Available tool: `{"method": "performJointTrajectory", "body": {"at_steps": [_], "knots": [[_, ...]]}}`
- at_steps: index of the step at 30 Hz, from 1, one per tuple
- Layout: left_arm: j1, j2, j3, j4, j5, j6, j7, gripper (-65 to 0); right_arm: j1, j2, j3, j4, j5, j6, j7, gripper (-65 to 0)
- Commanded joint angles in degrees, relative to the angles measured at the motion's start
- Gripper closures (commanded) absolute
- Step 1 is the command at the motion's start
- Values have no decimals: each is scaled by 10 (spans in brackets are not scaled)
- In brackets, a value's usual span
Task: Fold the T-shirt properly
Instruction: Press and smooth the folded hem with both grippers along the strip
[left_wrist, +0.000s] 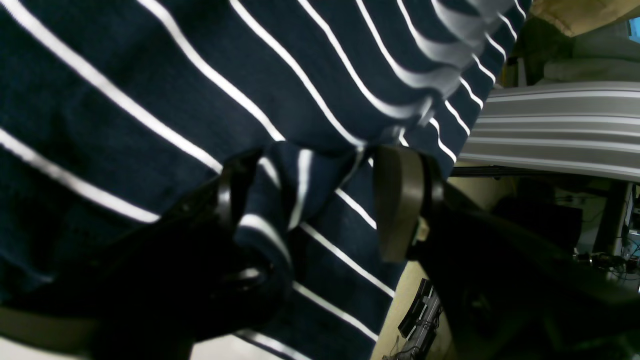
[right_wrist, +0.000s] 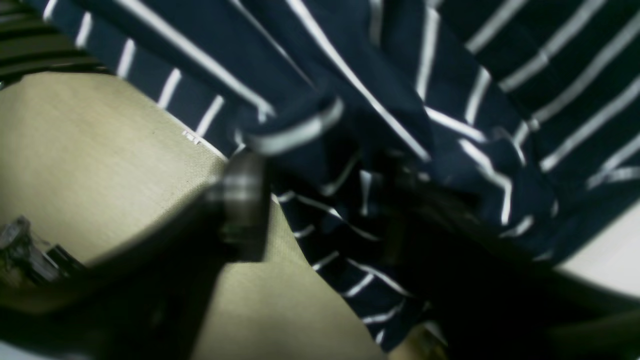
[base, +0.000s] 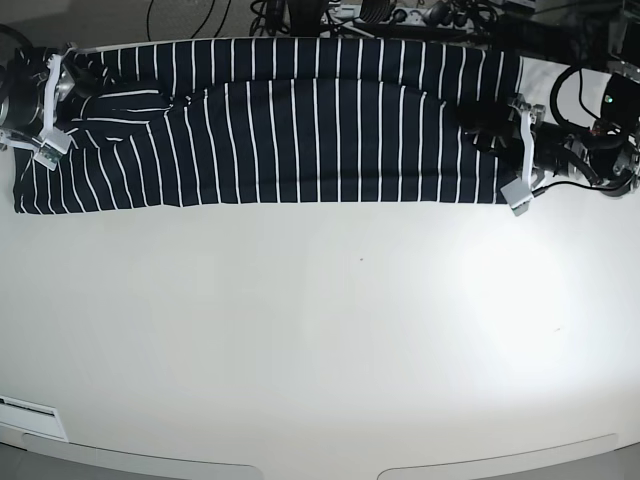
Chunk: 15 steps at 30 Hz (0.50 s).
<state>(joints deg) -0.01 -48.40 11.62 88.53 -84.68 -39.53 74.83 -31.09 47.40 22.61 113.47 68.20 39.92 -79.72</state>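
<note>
The T-shirt's sideways stripes meet its long upright-striped part at a rumpled fold. Next, my right gripper needs to close there, on the rumpled fold of the T-shirt (base: 153, 111).
The T-shirt (base: 300, 120), dark navy with thin white stripes, lies stretched out sideways along the far edge of the white table (base: 320, 330). My left gripper (base: 487, 135) is at its right end. In the left wrist view the jaws stand well apart (left_wrist: 310, 205), with a fold of the shirt (left_wrist: 150, 75) bunched against one finger (left_wrist: 400, 200). My right gripper (base: 80, 85) is at the shirt's rumpled left end. The right wrist view is blurred; its jaws (right_wrist: 325, 210) stand apart with bunched shirt (right_wrist: 500, 75) between them.
Cables and equipment (base: 330, 12) crowd the space behind the table's far edge. An aluminium rail (left_wrist: 560, 130) and the floor show past the shirt's end in the left wrist view. The tan floor (right_wrist: 100, 150) lies beside the right gripper.
</note>
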Motion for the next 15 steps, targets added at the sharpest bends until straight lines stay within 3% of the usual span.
{"method": "performJointTrajectory", "body": {"at_steps": [1,5,8,10,12,15], "knots": [[-7,-11,-5,6,-3,-5,1,-362,12,12,8,7,16,1,1,-410],[-6,-11,-5,6,-3,-5,2,-362,35,12,44,23,86,1,-3,-409],[-6,-11,-5,6,-3,-5,1,-362,44,12,109,38,168,1,-3,-409],[-6,-11,-5,6,-3,-5,1,-362,44,10,153,38,168,1,-2,-408],[-7,-11,-5,6,-3,-5,-1,-362,44,-4,178,40,168,1,36,-407],[-6,-11,-5,6,-3,-5,-1,-362,44,-30,183,40,168,1,45,-407]]}}
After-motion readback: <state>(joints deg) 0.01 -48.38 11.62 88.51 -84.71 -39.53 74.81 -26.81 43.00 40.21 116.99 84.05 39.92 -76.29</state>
